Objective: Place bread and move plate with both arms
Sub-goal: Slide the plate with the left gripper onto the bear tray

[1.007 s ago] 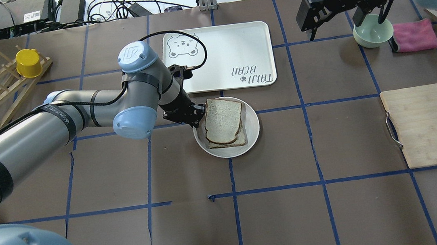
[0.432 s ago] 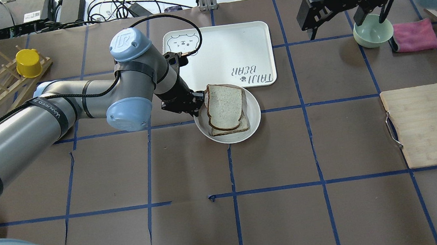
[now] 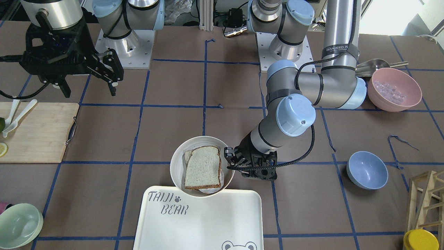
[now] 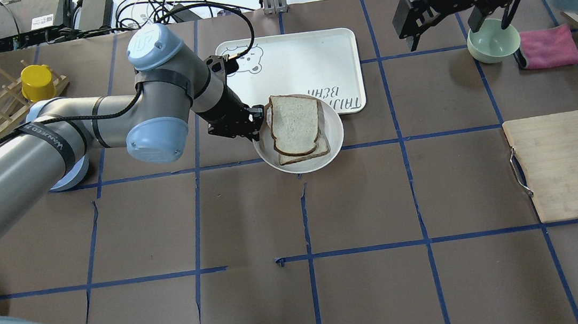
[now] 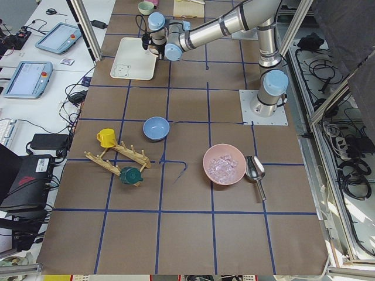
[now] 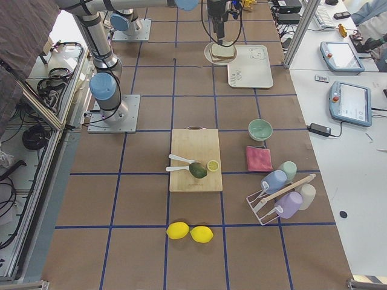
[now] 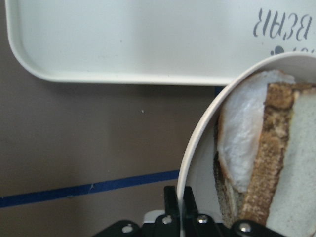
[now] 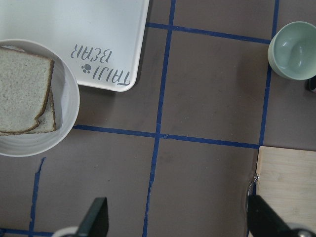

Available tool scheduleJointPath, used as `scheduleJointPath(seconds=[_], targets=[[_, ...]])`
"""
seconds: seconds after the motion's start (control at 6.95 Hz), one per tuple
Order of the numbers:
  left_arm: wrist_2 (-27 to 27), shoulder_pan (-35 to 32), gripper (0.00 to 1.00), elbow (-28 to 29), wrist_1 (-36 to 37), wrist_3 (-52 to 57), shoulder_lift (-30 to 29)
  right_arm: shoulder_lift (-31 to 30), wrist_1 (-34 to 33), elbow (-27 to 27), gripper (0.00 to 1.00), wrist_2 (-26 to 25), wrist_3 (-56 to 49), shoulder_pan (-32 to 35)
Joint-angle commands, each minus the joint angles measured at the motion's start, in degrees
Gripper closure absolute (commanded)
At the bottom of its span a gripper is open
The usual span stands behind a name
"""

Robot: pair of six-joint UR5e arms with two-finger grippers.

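Observation:
I need to use my left gripper to set the plate free on the tray (image 3: 194,217), between the lettering of the tray and the bear face.
The plate (image 4: 301,167) is round and cream-white. The bread (image 4: 294,124), a large slice with a dark crust, lies on top of a second slice in it. My left gripper (image 4: 259,124) is shut on the plate's left rim and holds it with its far edge over the tray's near edge. In the front view the gripper (image 3: 229,160) is at the plate's (image 3: 176,163) right rim, beside the bread (image 3: 203,167). The left wrist view shows the rim (image 7: 197,148) clamped between the jaws and the bread's crust (image 7: 264,168). My right gripper (image 4: 454,26) is open and empty, high at the far right.
The "TAIJI BEAR" tray (image 4: 305,58) lies just beyond the plate. A green bowl (image 4: 493,41) and a pink cloth (image 4: 548,47) are far right. A cutting board (image 4: 563,165) is on the right, a rack with a yellow cup (image 4: 37,82) far left, and a blue bowl (image 3: 367,170) near the left arm.
My left gripper has carried the plate with the bread away from the robot toward the tray, and its far edge now overlaps the tray. The right gripper has hardly moved.

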Motion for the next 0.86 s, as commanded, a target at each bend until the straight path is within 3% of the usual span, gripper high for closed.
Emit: scheduleJointPath(seconds=[0.0, 0.72], targets=[[-0.37, 0.32, 1.0, 12.16, -5.25, 3.43, -7.11, 0.03, -0.94, 0.0, 0.0, -0.02, 0.19, 0.15], [-1.16, 0.32, 1.0, 25.11, -4.64, 11.96, -20.05, 0.11, -1.29, 0.0, 0.0, -3.28, 0.98, -2.83]])
